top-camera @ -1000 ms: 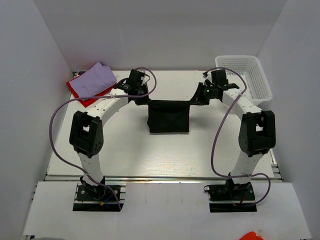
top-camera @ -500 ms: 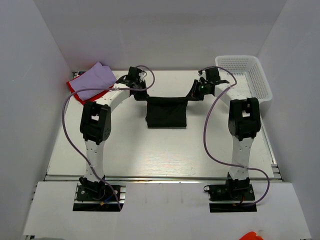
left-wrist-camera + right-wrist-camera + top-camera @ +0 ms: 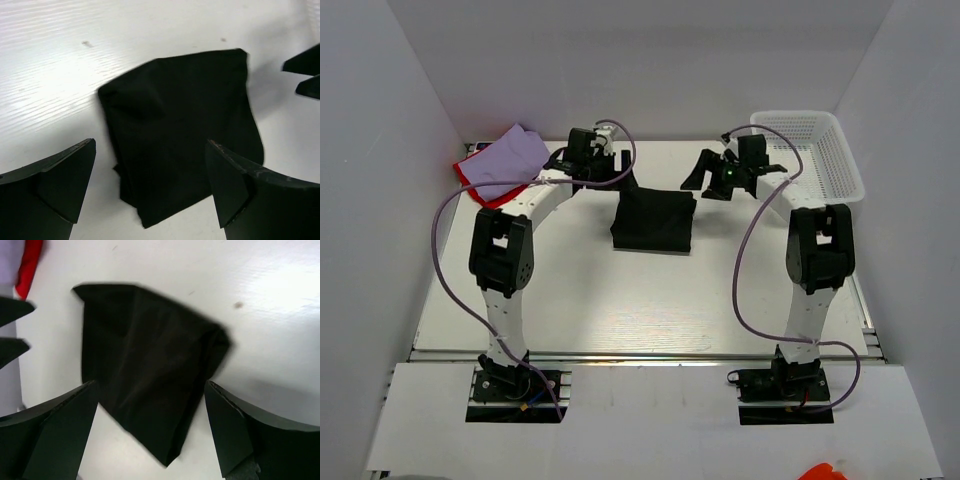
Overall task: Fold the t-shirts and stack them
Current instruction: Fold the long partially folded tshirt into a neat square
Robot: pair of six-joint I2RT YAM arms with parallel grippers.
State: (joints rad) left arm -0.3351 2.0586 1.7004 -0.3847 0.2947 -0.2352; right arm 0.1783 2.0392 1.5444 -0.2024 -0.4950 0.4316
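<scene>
My left gripper is going to close on the middle of the side edge [image 3: 622, 216] [image 3: 129, 164] of the black t-shirt, the edge facing the pale lavender t-shirt.
The black t-shirt [image 3: 653, 222] lies folded in a rough rectangle on the table's middle, seen from above in the left wrist view [image 3: 180, 125] and the right wrist view [image 3: 145, 365]. My left gripper [image 3: 623, 177] hovers open over its far left corner, jaws wide with nothing between them [image 3: 150, 147]. My right gripper [image 3: 701, 172] hangs open past the far right corner, also empty [image 3: 150, 387]. The pale lavender t-shirt [image 3: 510, 158] rests folded on the red t-shirt [image 3: 472, 178] at the far left.
A white mesh basket [image 3: 818, 150] stands at the far right corner. White walls close in the table on the left, right and back. Each arm's purple cable [image 3: 445, 250] loops out beside it.
Both grippers went from shut on the black t-shirt's far edge to wide open. The cloth dropped flat on the table, and both grippers drew back a little toward the far side.
</scene>
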